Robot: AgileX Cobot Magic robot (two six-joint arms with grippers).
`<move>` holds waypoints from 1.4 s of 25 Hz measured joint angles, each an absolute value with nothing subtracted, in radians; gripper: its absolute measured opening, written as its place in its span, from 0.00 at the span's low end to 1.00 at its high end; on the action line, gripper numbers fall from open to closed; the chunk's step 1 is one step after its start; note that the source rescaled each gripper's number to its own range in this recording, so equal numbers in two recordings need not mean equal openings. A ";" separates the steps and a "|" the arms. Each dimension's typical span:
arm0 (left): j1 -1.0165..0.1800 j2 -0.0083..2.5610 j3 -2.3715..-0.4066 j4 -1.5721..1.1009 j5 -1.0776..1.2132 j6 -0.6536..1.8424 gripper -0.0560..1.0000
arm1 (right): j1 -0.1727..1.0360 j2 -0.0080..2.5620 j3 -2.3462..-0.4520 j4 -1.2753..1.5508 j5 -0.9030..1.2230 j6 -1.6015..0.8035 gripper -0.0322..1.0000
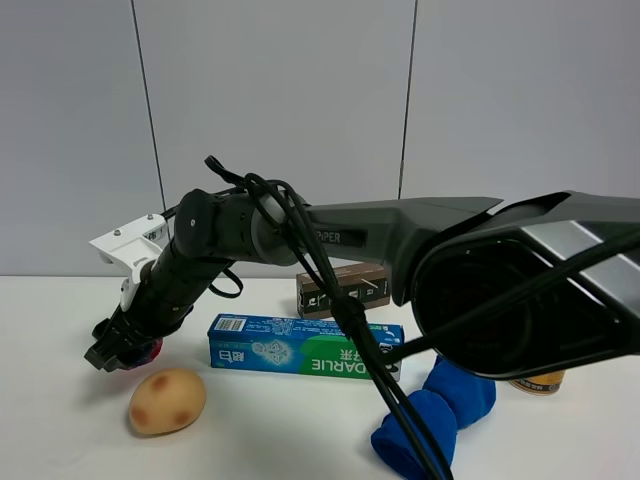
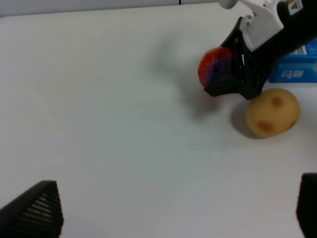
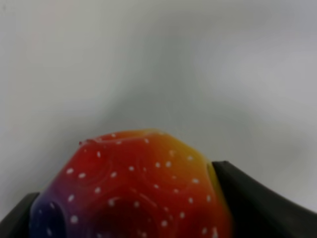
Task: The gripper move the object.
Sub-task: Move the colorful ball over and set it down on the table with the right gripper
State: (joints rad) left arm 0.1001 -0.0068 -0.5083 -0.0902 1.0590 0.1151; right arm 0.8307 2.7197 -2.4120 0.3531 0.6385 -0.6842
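Next, my right gripper releases the ball, now held low over the table, on the white table (image 1: 151, 332) behind the tan lump, beside the end of the blue-green box.
The ball (image 1: 150, 350), mottled red, orange and blue with a bumpy surface, sits between the jaws of my right gripper (image 1: 118, 350), which reaches across to the left side of the white table. The right wrist view shows the ball (image 3: 133, 188) close up, with a black finger (image 3: 257, 203) on each side. In the left wrist view the ball (image 2: 212, 67) is held in the black claw (image 2: 233, 74), low over the table. I cannot tell if it touches the surface. My left gripper (image 2: 171, 210) is open and empty, its fingertips (image 2: 34, 210) far apart.
A tan brown-spotted lump (image 1: 167, 400) lies just right of the ball and also shows in the left wrist view (image 2: 272, 111). A blue-green box (image 1: 300, 345), a brown box (image 1: 345, 290), a blue rolled cloth (image 1: 435, 415) and a can (image 1: 535, 383) lie further right.
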 joint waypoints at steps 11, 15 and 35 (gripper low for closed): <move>0.100 -0.007 -0.508 -0.090 1.059 0.115 1.00 | 0.831 2.764 -2.412 0.354 0.542 -0.687 0.05; 0.100 -0.007 -0.508 -0.090 1.059 0.115 1.00 | 0.822 2.767 -2.412 0.354 0.512 -0.687 0.05; 0.100 -0.007 -0.508 -0.090 1.059 0.115 1.00 | 0.796 2.769 -2.412 0.354 0.492 -0.634 0.05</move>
State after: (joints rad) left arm 0.1001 -0.0068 -0.5083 -0.0902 1.0590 0.1151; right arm 0.7964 2.7691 -2.4120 0.3537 0.4925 -0.6343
